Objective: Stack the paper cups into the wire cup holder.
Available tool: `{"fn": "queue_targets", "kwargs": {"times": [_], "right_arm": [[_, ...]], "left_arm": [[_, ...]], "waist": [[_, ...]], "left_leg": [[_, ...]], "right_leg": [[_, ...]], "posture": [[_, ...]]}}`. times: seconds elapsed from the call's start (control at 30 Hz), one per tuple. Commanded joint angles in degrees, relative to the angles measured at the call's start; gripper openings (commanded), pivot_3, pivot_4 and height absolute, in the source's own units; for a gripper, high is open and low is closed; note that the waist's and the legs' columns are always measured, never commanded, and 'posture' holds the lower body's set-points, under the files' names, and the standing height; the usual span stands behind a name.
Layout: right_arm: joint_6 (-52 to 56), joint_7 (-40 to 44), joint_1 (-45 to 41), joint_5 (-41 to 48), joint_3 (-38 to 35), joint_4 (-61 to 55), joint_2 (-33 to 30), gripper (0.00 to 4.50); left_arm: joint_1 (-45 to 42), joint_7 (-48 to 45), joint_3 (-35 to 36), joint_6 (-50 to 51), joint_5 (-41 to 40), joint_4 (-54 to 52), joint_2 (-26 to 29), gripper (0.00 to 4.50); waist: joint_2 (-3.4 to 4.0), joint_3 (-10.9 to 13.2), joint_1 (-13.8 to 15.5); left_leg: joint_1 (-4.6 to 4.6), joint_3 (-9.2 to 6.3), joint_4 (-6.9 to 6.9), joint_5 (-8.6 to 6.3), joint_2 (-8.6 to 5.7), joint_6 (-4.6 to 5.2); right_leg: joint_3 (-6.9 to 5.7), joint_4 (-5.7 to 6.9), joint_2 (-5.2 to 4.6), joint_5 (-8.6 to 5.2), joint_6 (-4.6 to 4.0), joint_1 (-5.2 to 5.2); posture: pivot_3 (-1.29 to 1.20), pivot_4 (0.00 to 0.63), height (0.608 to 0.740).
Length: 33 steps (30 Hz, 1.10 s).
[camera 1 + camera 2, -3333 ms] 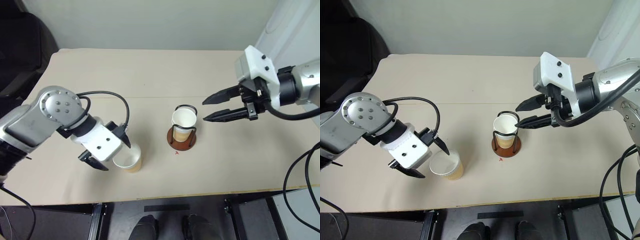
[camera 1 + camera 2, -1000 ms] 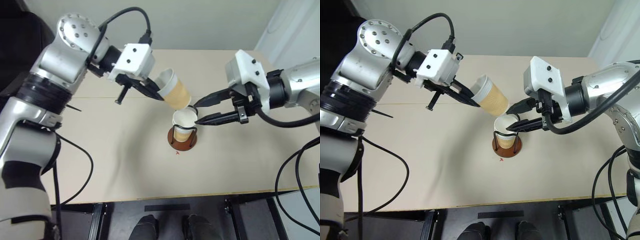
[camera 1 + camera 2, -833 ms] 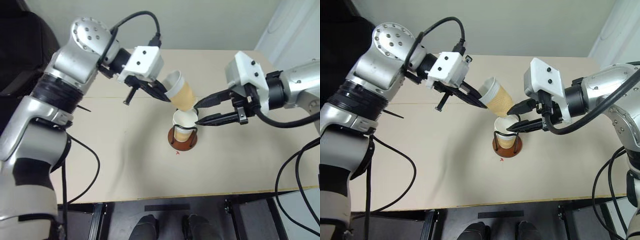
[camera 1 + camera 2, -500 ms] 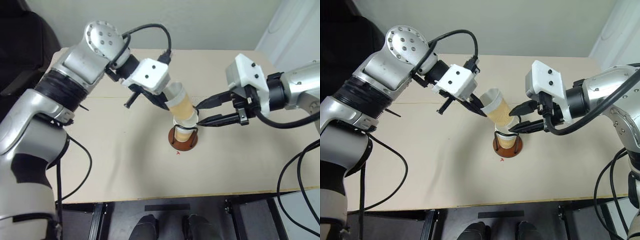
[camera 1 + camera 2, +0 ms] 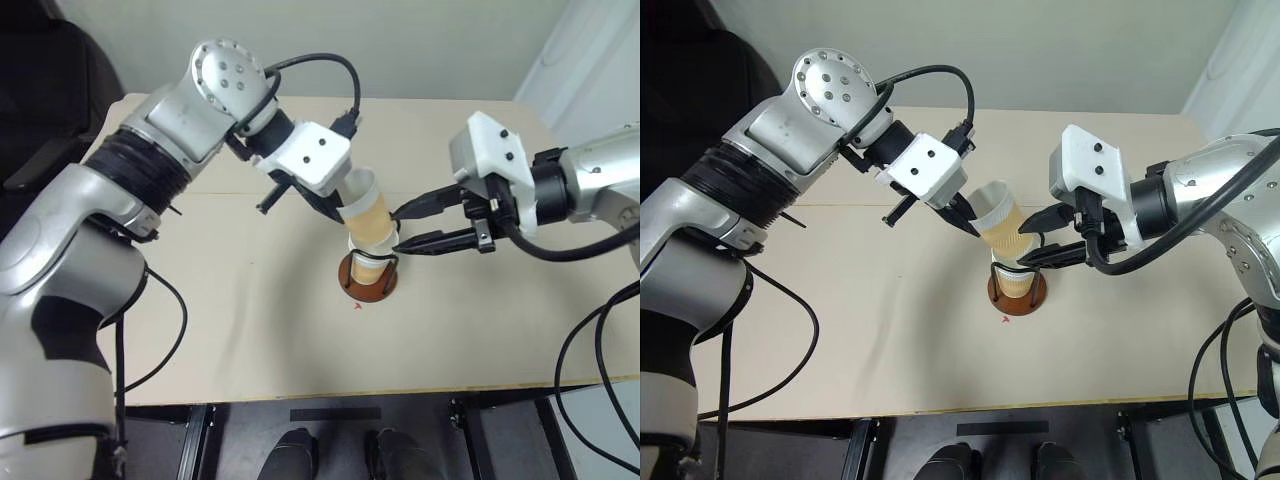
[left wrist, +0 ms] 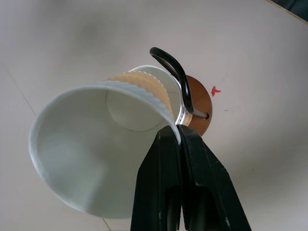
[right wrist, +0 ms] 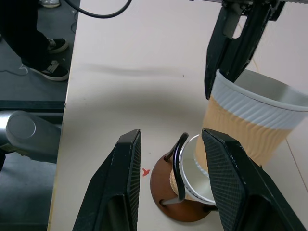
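Note:
Next, I let go of the tan paper cup with my left gripper inside the second paper cup (image 5: pixel 372 246) (image 6: pixel 161 91) that stands in the wire holder.
My left gripper (image 5: pixel 335 205) is shut on the rim of a tan paper cup (image 5: pixel 365 210), pinching its white rim (image 6: pixel 166 122). The cup is tilted, and its bottom meets the mouth of a second paper cup (image 7: pixel 192 178) that stands in the wire cup holder (image 5: pixel 368 282). The holder has a reddish-brown base (image 7: pixel 161 192) and black wire loops. My right gripper (image 5: pixel 396 230) hangs open just right of the holder, its fingertips close to the cups, holding nothing.
The beige table (image 5: pixel 250 330) has bare room to the left of and in front of the holder. A small red mark (image 5: pixel 354 305) lies near the base. A dark chair (image 5: pixel 40 90) stands off the table's left end. A person's shoes (image 7: pixel 48 45) show on the floor.
My left gripper has carried the cup down and right, turning it more upright, so that its bottom now sits at the mouth of the cup in the holder. The right gripper has stayed put.

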Motion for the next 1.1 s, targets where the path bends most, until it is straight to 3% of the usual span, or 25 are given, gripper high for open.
{"fn": "queue_targets", "kwargs": {"times": [0.03, 0.53, 0.77, 1.1], "right_arm": [[0.01, -0.7, -0.1, 0.75, -2.59, -1.42, -0.75, 1.97], [1.01, -2.67, 1.25, 2.15, -3.69, -2.81, -1.32, 1.97], [1.43, -3.19, 1.69, 2.64, -3.97, -3.22, -1.7, 1.97], [1.54, -3.56, 2.23, 3.02, -4.24, -3.54, -2.06, 1.97]], "left_arm": [[-2.66, -1.66, -0.61, -2.14, -1.0, 0.45, -0.31, 0.05], [-2.71, -1.66, -4.57, -7.41, -0.12, 3.27, -3.4, 0.05], [-2.46, -1.66, -2.3, -10.59, 3.87, 8.67, -7.18, 0.05], [-2.53, -1.66, 6.2, -10.81, 7.46, 14.69, -13.26, 3.37]], "waist": [[0.02, 0.01, 0.17], [0.0, 0.0, 0.51], [-0.01, 0.0, 0.76], [-0.02, 0.0, 0.9]], "left_leg": [[-0.01, -0.04, -0.01, 0.0, 0.02, 0.0], [-0.08, -0.01, 0.09, -0.01, 0.03, 0.01], [-0.08, -0.02, 0.11, -0.01, 0.02, 0.02], [-0.15, 0.01, 0.31, -0.04, 0.0, 0.07]], "right_leg": [[0.01, 0.04, -0.06, 0.0, 0.0, -0.01], [0.02, 0.02, -0.04, 0.02, 0.04, -0.04], [0.01, 0.14, -0.08, 0.02, 0.04, -0.04], [0.0, 0.39, -0.04, 0.03, 0.07, -0.05]], "posture": [[0.0, 0.15, 0.74], [0.0, 0.15, 0.74], [0.0, 0.15, 0.74], [0.0, 0.15, 0.74]]}}
